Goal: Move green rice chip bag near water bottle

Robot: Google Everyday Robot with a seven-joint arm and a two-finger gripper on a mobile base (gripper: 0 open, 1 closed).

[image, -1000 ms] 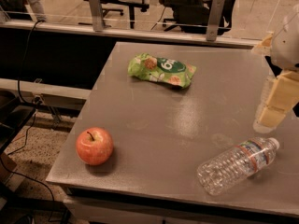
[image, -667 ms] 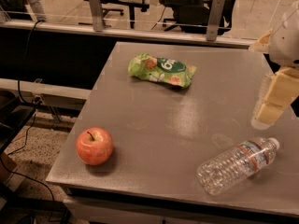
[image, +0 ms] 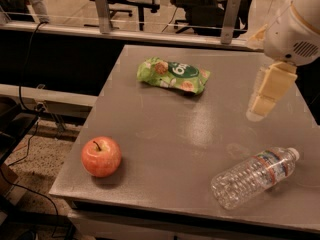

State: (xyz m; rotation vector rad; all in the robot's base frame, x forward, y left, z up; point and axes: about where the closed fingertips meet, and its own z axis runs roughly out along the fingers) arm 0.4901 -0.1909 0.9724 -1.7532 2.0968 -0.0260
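I will next move my gripper to the middle (image: 177, 75) of the green rice chip bag and close it there, leaving both ends of the bag free.
The green rice chip bag (image: 173, 75) lies flat at the back middle of the grey table (image: 165, 134), its dark green logo facing up. The water bottle (image: 255, 176) lies on its side at the front right, white cap pointing right. My gripper (image: 265, 95) hangs above the right side of the table, well to the right of the bag and above and behind the bottle. It holds nothing that I can see.
A red apple (image: 101, 156) stands near the front left corner of the table. Behind the table runs a rail with metal posts (image: 227, 13), and office chairs stand beyond it. Cables lie on the floor at the left.
My gripper has shifted slightly to the left over the right side of the table. The bag, bottle and apple have not moved.
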